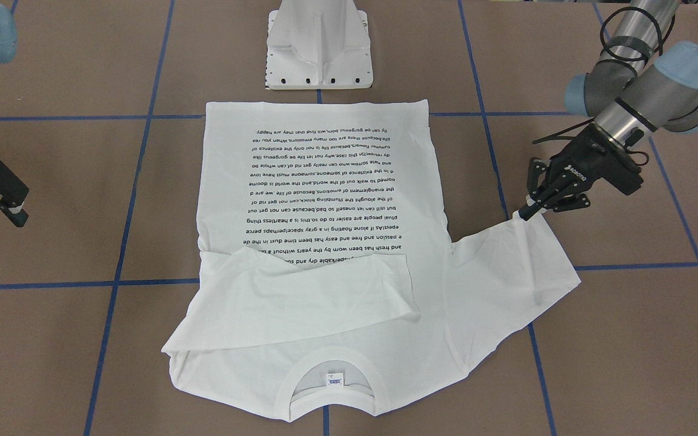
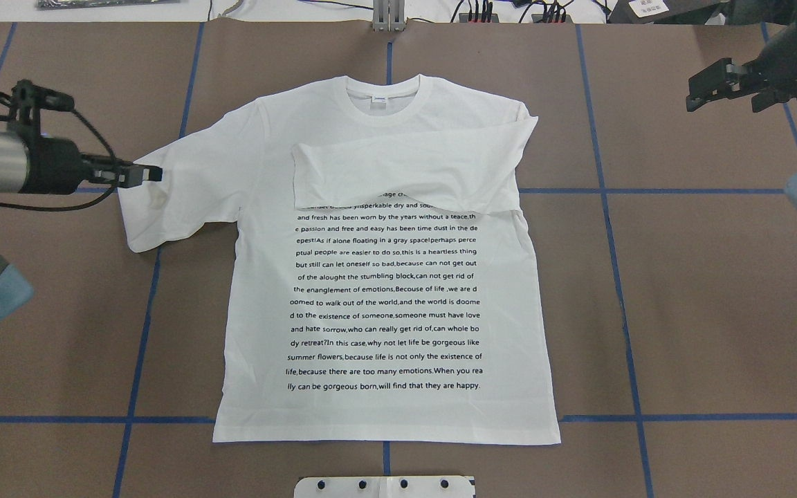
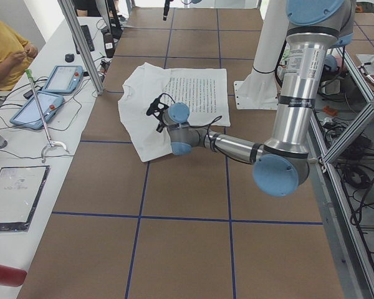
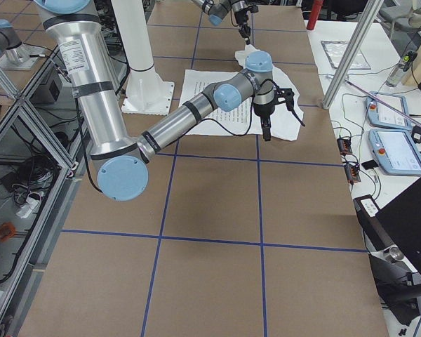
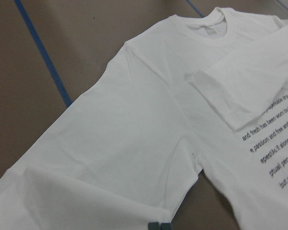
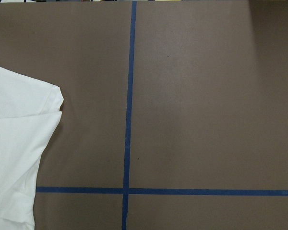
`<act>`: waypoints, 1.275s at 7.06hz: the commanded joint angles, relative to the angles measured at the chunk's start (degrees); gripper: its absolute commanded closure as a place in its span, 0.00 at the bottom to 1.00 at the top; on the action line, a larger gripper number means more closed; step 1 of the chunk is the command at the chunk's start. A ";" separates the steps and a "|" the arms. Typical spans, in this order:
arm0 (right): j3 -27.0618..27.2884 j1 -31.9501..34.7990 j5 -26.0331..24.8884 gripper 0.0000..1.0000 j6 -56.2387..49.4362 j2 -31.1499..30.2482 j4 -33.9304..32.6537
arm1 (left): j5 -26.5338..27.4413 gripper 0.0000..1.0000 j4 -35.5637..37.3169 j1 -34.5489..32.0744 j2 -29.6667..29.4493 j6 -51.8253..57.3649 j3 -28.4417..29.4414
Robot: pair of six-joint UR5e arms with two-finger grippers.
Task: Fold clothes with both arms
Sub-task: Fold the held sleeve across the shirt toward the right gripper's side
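My left gripper needs to release the spread sleeve's cuff, now held low over the table, at the folded sleeve's peaked edge [image 1: 259, 244], against the printed text.
The white T-shirt [image 2: 385, 290] lies flat on the brown table, printed text up, collar and neck label [image 2: 378, 99] on the far side from my base. One sleeve [image 2: 405, 173] is folded across the chest. The other sleeve [image 2: 163, 207] is spread out to my left. My left gripper [image 2: 149, 174] is shut on that sleeve's cuff edge, low over the table. It also shows in the front view [image 1: 526, 212] and its fingertips [image 5: 158, 226] show in the left wrist view. My right gripper [image 2: 694, 93] looks open and empty, well off the shirt's right side.
The white pedestal [image 1: 319, 54] stands just past the shirt's hem. Blue tape lines [image 6: 129, 120] cross the brown table. A side table with tablets [image 3: 47, 99] and an operator in yellow [image 3: 3, 47] lie beyond the far edge.
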 commanded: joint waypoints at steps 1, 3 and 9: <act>-0.12 -0.03 0.10 0.00 0.08 -0.03 0.00 | 0.38 1.00 14.22 2.67 -15.84 -9.60 0.81; -0.30 -0.12 0.18 0.00 0.08 -0.12 0.00 | 3.00 1.00 16.28 5.84 -28.75 -19.45 7.71; -0.30 -0.03 0.10 0.00 0.08 -0.38 0.00 | 21.43 1.00 16.02 21.03 -40.42 -26.07 20.93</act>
